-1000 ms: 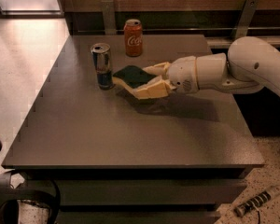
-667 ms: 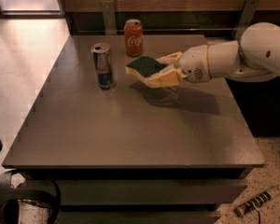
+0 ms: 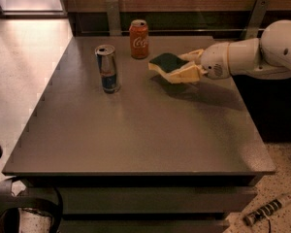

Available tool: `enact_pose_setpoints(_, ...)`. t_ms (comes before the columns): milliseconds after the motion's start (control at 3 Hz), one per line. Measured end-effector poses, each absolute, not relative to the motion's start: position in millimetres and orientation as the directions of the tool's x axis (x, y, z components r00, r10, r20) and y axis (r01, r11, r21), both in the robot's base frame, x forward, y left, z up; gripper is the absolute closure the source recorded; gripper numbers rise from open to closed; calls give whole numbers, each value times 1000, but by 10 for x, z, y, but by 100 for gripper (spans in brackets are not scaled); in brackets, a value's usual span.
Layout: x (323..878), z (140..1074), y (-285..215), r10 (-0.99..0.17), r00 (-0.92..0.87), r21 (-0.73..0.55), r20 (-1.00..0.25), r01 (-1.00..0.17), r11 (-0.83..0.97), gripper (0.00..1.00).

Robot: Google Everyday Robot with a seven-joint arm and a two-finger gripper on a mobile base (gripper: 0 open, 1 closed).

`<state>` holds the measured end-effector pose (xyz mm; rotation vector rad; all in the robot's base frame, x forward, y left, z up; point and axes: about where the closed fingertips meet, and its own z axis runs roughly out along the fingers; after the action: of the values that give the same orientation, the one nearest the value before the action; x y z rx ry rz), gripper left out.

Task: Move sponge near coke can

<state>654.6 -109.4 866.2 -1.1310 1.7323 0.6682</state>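
Note:
I should release the sponge on the grey table (image 3: 175, 61) close beside the coke can, near the table's far edge.
The sponge (image 3: 166, 62), dark green on top with a pale yellow base, is held in my gripper (image 3: 183, 67) above the table, to the right of the coke can. The gripper's cream fingers (image 3: 186, 73) are shut on the sponge's right side, one above and one below. The coke can (image 3: 139, 39) stands upright near the table's far edge, red-orange with white script, a short way left of and behind the sponge. My white arm (image 3: 252, 57) reaches in from the right.
A slimmer silver-and-blue can (image 3: 107, 68) stands upright left of the sponge and in front of the coke can. The grey table (image 3: 136, 130) stretches toward me. Metal posts and a wooden wall stand behind the far edge. A cable lies on the floor at lower right.
The gripper has carried the sponge to the right and toward the far edge, away from the silver-and-blue can and beside the coke can. The cans have not moved.

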Motion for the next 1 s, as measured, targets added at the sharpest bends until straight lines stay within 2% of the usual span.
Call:
enact_pose_setpoints(667,7271,8547,-1491,-361,-149,-54,-921,-867,495,100)
enact_pose_setpoints(1000,7505,8458,-1502,-377,-186,-46,-908,-847,530,100)
